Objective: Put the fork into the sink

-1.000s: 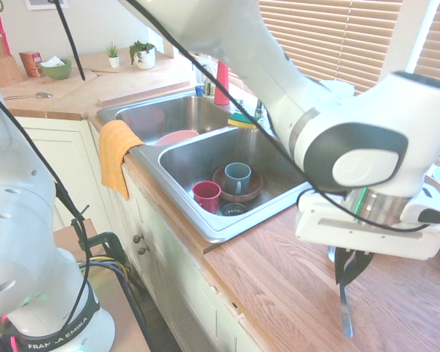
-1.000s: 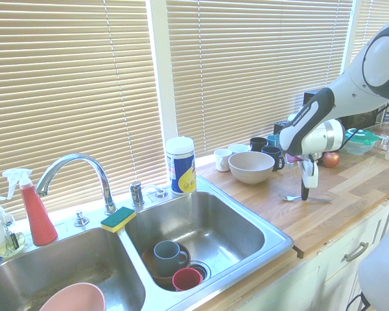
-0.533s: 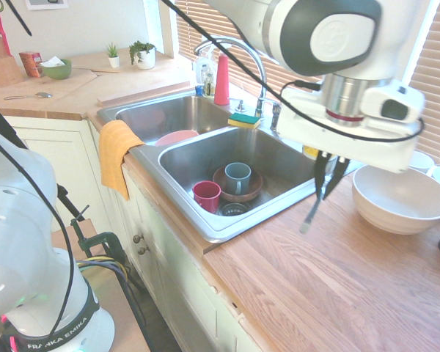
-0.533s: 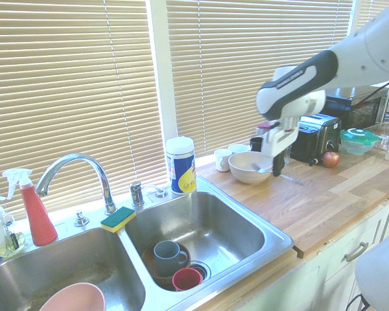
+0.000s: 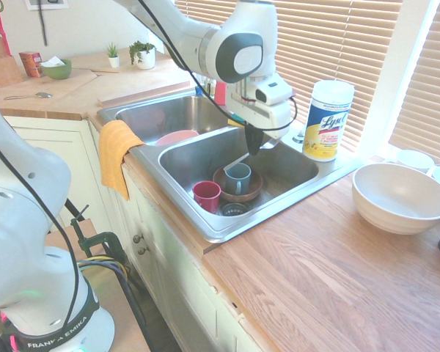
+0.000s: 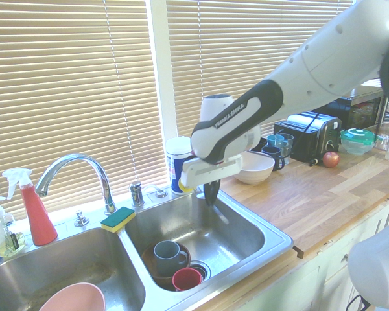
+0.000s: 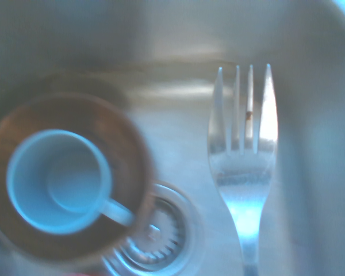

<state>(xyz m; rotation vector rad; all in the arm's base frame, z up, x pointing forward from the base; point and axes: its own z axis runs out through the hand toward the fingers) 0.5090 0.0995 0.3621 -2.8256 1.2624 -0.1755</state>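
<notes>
Next, my gripper lets go of the fork on the sink's steel bottom beside the drain (image 6: pixel 209 264) (image 7: pixel 202 178), across from the brown bowl.
The fork (image 5: pixel 238 160) is a slim silver one, and my gripper (image 5: pixel 252 145) is shut on its handle. It hangs slanting down over the basin of the sink (image 5: pixel 205 227) that holds the cups. From the other side the gripper (image 6: pixel 211 194) sits above the rim of the sink (image 6: pixel 272 249), with the fork (image 6: pixel 219 212) pointing down above the basin floor without touching it. In the wrist view the fork (image 7: pixel 243 155) shows four tines above the steel bottom, beside the drain (image 7: pixel 158 233).
In the same basin a blue-grey mug (image 5: pixel 237 178) stands in a brown bowl beside a red cup (image 5: pixel 206 195). A pink bowl (image 5: pixel 176 136) lies in the other basin. An orange cloth (image 5: pixel 116 154) hangs over the rim. A wipes canister (image 5: pixel 326 121) and white bowl (image 5: pixel 400 198) stand on the counter.
The arm has swung from the wooden counter across to the sink, carrying the fork with it. The fork now hangs over the basin instead of over the counter.
</notes>
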